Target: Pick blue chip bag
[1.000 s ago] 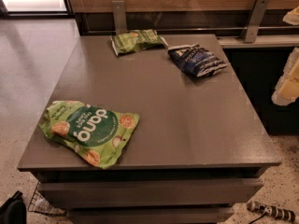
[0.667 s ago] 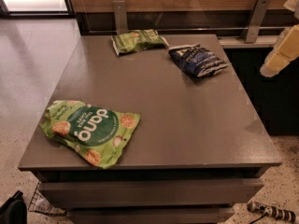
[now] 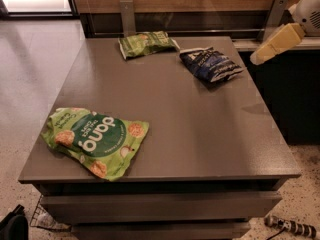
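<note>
I need to grip the crinkled middle (image 3: 210, 66) of the blue chip bag beside the small green bag.
The blue chip bag (image 3: 210, 64) lies flat on the grey table (image 3: 200, 129), at the far right part of its top. It is dark navy, crinkled, with white edges and white lettering. My gripper (image 3: 274, 45) is a cream-coloured piece reaching in from the upper right edge of the camera view. It hangs in the air beyond the table's right side, to the right of the blue bag and above it, not touching it.
A small green bag (image 3: 146, 44) lies at the table's far edge, left of the blue bag. A large green "dang" bag (image 3: 95, 140) lies near the front left corner. A wooden wall with metal brackets (image 3: 128, 17) stands behind the table. A dark counter (image 3: 295, 94) stands at the right.
My gripper has moved up and to the left from the right edge, coming closer to the blue chip bag. The bags have not moved.
</note>
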